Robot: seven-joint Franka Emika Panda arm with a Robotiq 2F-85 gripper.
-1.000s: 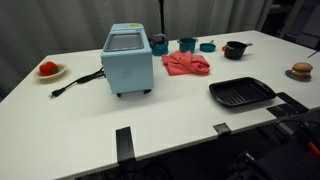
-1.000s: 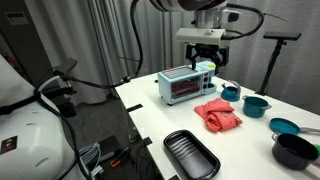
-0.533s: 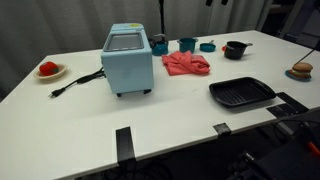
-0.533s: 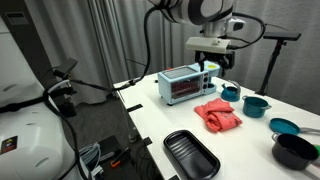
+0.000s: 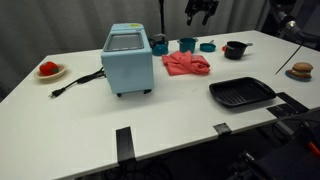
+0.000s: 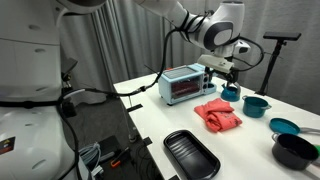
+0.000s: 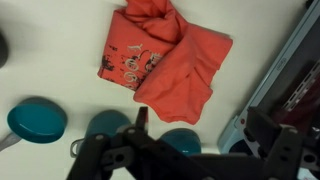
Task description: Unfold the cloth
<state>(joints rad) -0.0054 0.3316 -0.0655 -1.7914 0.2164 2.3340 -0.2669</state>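
The coral-red cloth's folded flap (image 5: 185, 58) (image 7: 172, 89), on the side facing the teal cups, is next for my gripper, which should go there and close on it.
The coral-red cloth (image 5: 186, 64) lies crumpled and folded on the white table, to the right of the toaster oven; it also shows in the other exterior view (image 6: 218, 113) and fills the upper middle of the wrist view (image 7: 165, 55). My gripper (image 5: 200, 10) hangs in the air above the far side of the table, behind the cloth. It is over the teal cups in an exterior view (image 6: 225, 68). In the wrist view my gripper (image 7: 203, 122) is open and empty, with the cloth's edge just beyond the fingertips.
A light-blue toaster oven (image 5: 128, 58) with a black cord (image 5: 75, 83) stands left of the cloth. Teal cups (image 5: 187, 44) and a black bowl (image 5: 234, 49) sit behind it. A black tray (image 5: 241, 93) lies near the front edge. Plates (image 5: 48, 70) stand at both table ends.
The arm has come down from higher up towards the teal cups behind the cloth. The cloth has not moved.
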